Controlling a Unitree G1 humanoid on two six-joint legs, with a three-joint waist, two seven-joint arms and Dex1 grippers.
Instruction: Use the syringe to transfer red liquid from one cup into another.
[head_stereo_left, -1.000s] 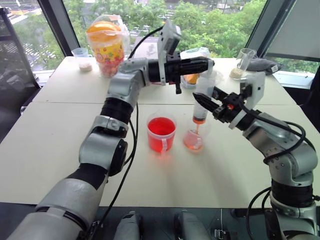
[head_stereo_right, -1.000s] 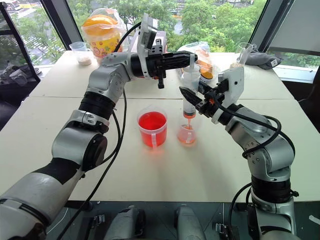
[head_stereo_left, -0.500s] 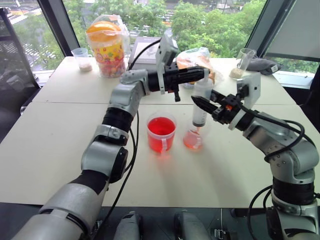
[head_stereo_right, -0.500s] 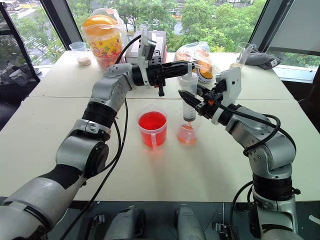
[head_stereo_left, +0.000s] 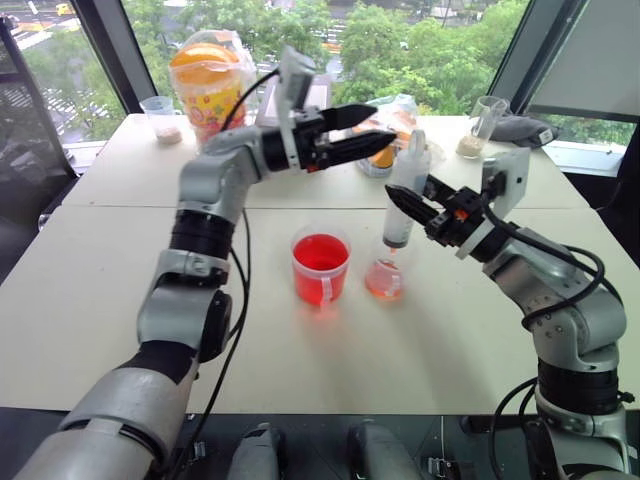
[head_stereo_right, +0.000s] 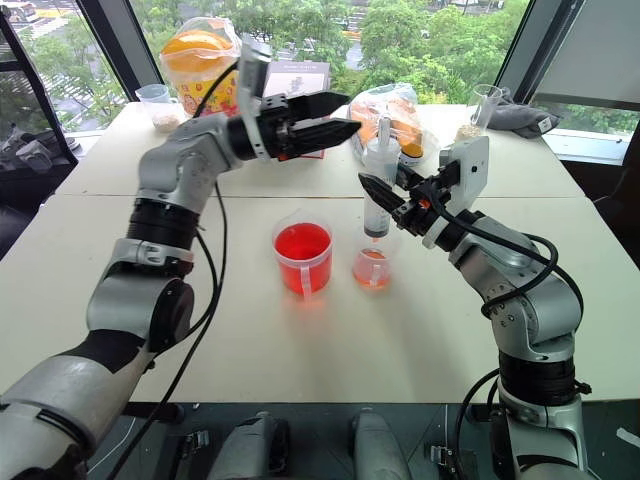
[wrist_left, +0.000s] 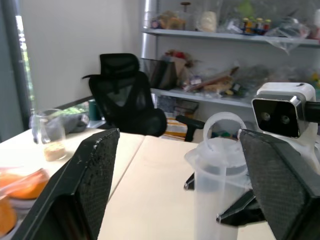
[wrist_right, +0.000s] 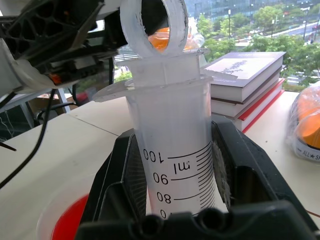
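The robot's right gripper needs to release the syringe on the white table (head_stereo_left: 478, 268) next to the smaller pale-pink cup, opposite the larger cup.
My right gripper (head_stereo_left: 408, 207) is shut on the barrel of the clear syringe (head_stereo_left: 405, 175). It holds the syringe upright, tip down, over the smaller pale-pink cup (head_stereo_left: 385, 281). The plunger ring sits low against the barrel's flange (wrist_right: 160, 75). The larger cup (head_stereo_left: 321, 266) of red liquid stands on the table just left of the small cup. My left gripper (head_stereo_left: 372, 125) hangs open to the left of the syringe's top, clear of it. In the left wrist view its fingers (wrist_left: 90, 180) stand wide apart, with the syringe (wrist_left: 217, 170) beyond them.
At the table's far edge stand an orange-lidded snack jar (head_stereo_left: 208, 85), a bag of orange shoes (head_stereo_left: 388, 118), a stack of books (head_stereo_right: 300, 75) and small clear cups with tan grains (head_stereo_left: 163, 118) (head_stereo_left: 478, 128). A seam runs across the white table (head_stereo_left: 100, 300).
My left gripper has opened and drawn back to the left, away from the syringe's top. The plunger has gone down and the red in the barrel has emptied. The right gripper kept still.
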